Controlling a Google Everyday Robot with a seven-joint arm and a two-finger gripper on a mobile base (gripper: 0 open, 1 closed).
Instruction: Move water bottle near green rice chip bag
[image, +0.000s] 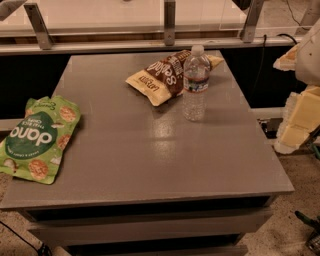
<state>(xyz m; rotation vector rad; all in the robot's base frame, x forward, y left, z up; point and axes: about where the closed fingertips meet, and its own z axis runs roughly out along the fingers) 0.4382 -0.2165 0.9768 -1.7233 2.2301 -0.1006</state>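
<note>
Next, my gripper grips the upper part of the water bottle (197, 69), below the bottle's white cap.
The water bottle (195, 84) stands upright on the grey table (150, 150), right of centre toward the back. It is clear and ribbed, with a white cap and a red and blue label band. The green rice chip bag (37, 138) lies flat at the table's left edge, partly overhanging it. The two are far apart. Pale segments of my arm (300, 117) show at the right edge, off the table and to the right of the bottle. My gripper is in view there too.
A brown and yellow snack bag (165, 76) lies just left of and behind the bottle, touching or nearly touching it. A railing with metal posts (170, 22) runs behind the table. A black cable (265, 50) hangs at the back right.
</note>
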